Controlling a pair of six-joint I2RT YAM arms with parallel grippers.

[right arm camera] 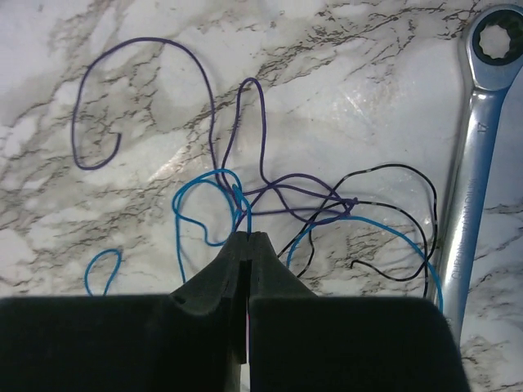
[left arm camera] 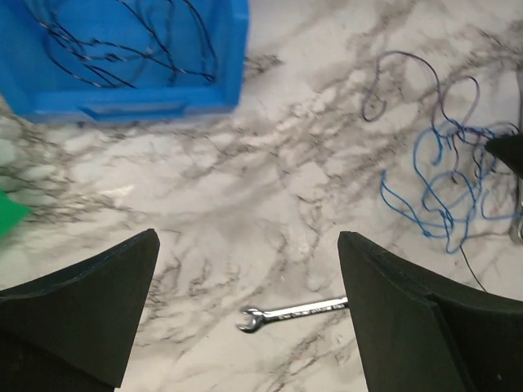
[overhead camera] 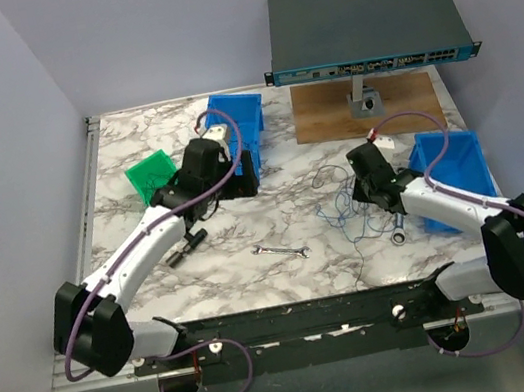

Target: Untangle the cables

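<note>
The blue cable is next for my left gripper, which should close near the loose end [overhead camera: 338, 218] [left arm camera: 444, 224] of it, on the side of the tangle toward the small silver wrench.
The cables [right arm camera: 245, 175] lie in a loose tangle on the marble table: thin blue, purple and black wires crossing each other. My right gripper [right arm camera: 248, 238] is down on the tangle with its jaws pressed together, and a blue cable [right arm camera: 200, 184] runs into its tips. From above, the tangle [overhead camera: 344, 210] sits just left of the right gripper [overhead camera: 362, 188]. The left gripper [left arm camera: 248, 237] hangs open over bare table with nothing between its fingers. It is beside the far blue bin [overhead camera: 240, 119], well left of the tangle [left arm camera: 441, 188]. More black wires [left arm camera: 122, 49] lie in that bin.
A small silver wrench [overhead camera: 280, 251] lies mid-table, and a ratchet wrench [right arm camera: 474, 163] lies right of the tangle. A second blue bin [overhead camera: 460, 166] stands at the right and a green bin [overhead camera: 152, 175] at the left. A network switch [overhead camera: 365, 31] is raised over a wooden board at the back.
</note>
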